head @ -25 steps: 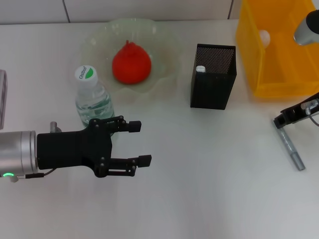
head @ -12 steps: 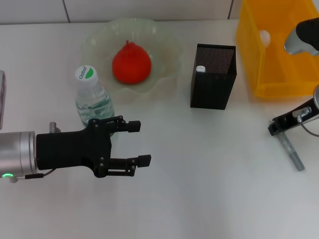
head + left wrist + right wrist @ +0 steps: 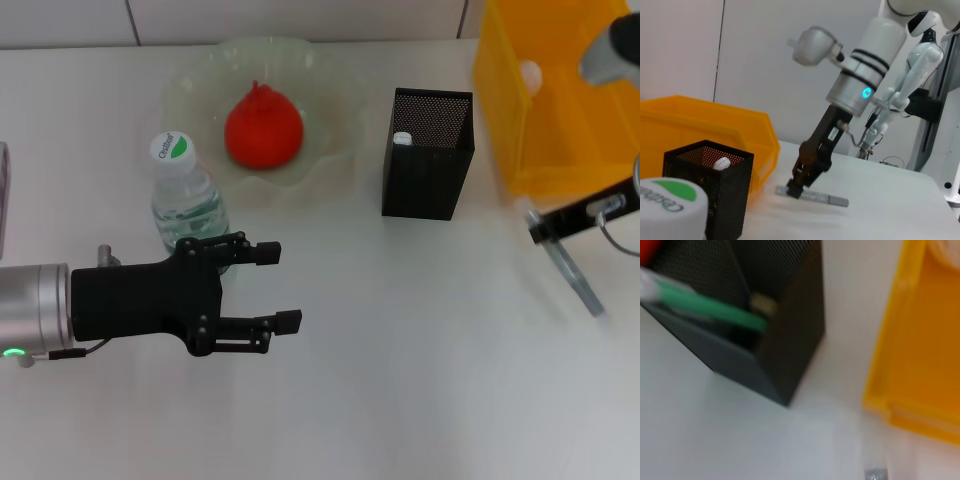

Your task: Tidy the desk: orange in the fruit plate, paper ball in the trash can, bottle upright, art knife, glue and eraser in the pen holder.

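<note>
Next, my right gripper lets go of the grey art knife inside the black pen holder (image 3: 411,117) (image 3: 702,267), next to the mint-green glue.
My right gripper (image 3: 535,228) is shut on one end of the grey art knife, which slants down toward the desk (image 3: 420,380); the left wrist view shows that gripper (image 3: 792,189) pinching the art knife just above the table. The black pen holder (image 3: 428,152) holds the mint-green glue, and a small beige block that looks like the eraser (image 3: 762,304). The orange (image 3: 263,128) lies in the fruit plate (image 3: 330,170). The bottle (image 3: 185,195) stands upright. A paper ball (image 3: 528,72) sits in the yellow trash can (image 3: 560,120). My left gripper (image 3: 278,287) hangs open beside the bottle.
The trash can stands directly behind my right gripper, and the pen holder is to its left. A grey object (image 3: 3,200) shows at the left edge of the desk.
My right gripper has moved left and toward the trash can, taking the held end of the art knife with it. The left arm has not moved.
</note>
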{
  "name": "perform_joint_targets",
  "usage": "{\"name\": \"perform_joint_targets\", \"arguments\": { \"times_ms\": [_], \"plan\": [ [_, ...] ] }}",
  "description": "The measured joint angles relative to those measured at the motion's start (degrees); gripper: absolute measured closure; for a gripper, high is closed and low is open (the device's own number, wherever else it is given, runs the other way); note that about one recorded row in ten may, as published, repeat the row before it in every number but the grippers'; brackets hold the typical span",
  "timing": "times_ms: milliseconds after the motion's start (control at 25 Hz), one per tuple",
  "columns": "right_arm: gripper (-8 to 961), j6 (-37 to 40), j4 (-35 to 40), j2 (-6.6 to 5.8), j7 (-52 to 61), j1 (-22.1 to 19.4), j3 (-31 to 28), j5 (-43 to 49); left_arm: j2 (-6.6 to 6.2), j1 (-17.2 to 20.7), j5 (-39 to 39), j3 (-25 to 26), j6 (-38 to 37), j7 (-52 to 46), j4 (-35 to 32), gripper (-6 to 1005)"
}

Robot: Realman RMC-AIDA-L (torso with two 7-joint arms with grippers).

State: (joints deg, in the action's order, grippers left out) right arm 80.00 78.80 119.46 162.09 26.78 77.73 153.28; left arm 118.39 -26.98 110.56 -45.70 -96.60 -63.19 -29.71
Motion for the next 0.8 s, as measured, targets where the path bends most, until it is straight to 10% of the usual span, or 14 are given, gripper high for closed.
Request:
{"name": "perform_joint_targets", "arguments": {
  "times_ms": [320, 800],
  "plan": [
    [809, -7.69, 15.84, 0.15, -15.22, -8.96, -8.15, -25.07, -0.04, 0.35, -0.17, 0.54, -0.18, 0.00, 0.00, 156],
    [802, -33.99, -6.23, 0.13, -49.37, -4.66, 0.18, -54.48, 0.09, 0.43, -0.18, 0.65, -0.17, -0.36, 0.04, 155]
  ]
}}
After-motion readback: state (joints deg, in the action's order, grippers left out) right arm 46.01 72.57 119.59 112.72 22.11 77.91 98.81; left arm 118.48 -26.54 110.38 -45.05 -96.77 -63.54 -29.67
